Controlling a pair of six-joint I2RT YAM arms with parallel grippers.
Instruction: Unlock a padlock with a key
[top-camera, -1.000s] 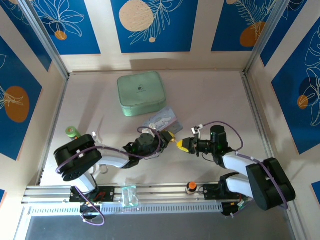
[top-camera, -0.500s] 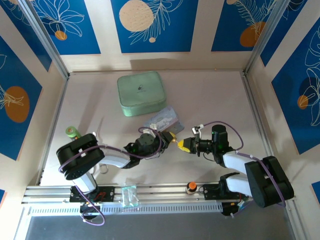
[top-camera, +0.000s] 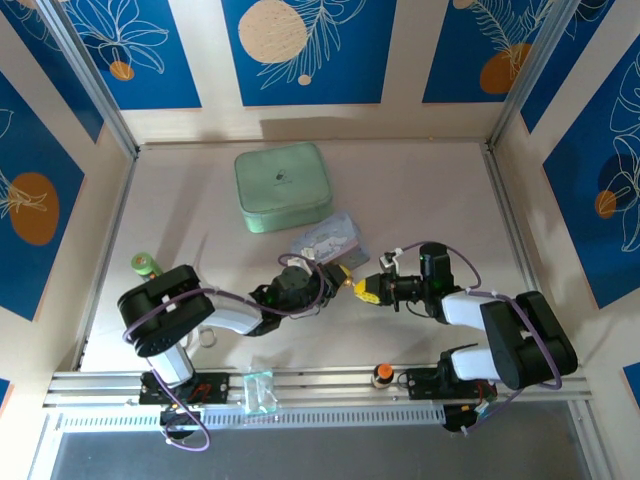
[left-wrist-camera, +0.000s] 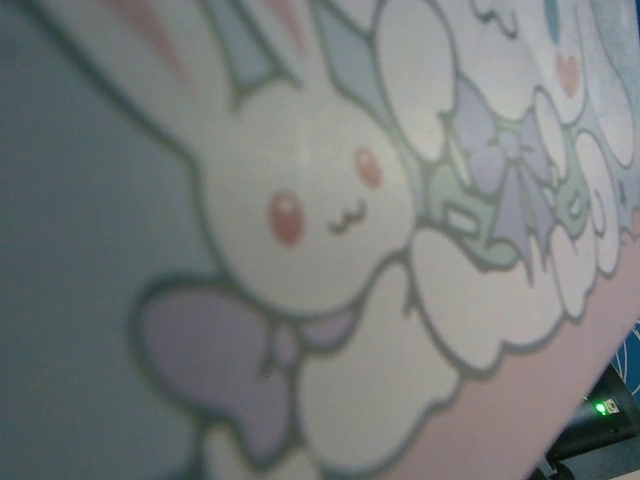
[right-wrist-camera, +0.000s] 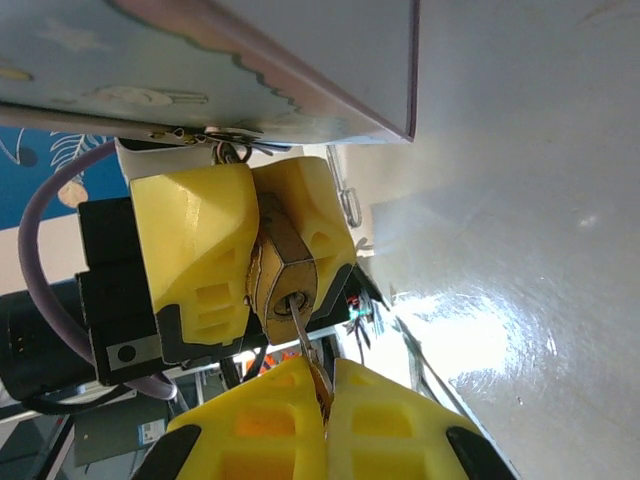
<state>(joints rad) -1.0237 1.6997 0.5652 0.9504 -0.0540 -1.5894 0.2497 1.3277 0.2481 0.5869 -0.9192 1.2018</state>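
The key's blade sticks out from the keyhole past my right gripper's fingers, so I will open them and take the key closer to the padlock (right-wrist-camera: 296, 308) before I turn it.
The small brass padlock (right-wrist-camera: 288, 268) is clamped between the yellow fingers (right-wrist-camera: 190, 250) of my left gripper (top-camera: 337, 273), its keyhole facing the right wrist camera. The thin silvery key (right-wrist-camera: 306, 345) has its blade in the keyhole. My right gripper (right-wrist-camera: 325, 425) is shut on the key's head at the bottom of the right wrist view. From above, the two grippers meet tip to tip at the table's middle, my right gripper (top-camera: 366, 290) just right of the left one. The shackle is hidden behind the left fingers.
A pastel cartoon box (top-camera: 325, 238) lies just behind the grippers, its rabbit print (left-wrist-camera: 300, 210) close to the left wrist camera. A mint-green case (top-camera: 283, 187) sits farther back. A green cylinder (top-camera: 145, 264) stands at the left, an orange-topped knob (top-camera: 382, 373) by the near rail.
The right arm's elbow has swung up and inward, while both grippers stay almost in place with the key in the padlock.
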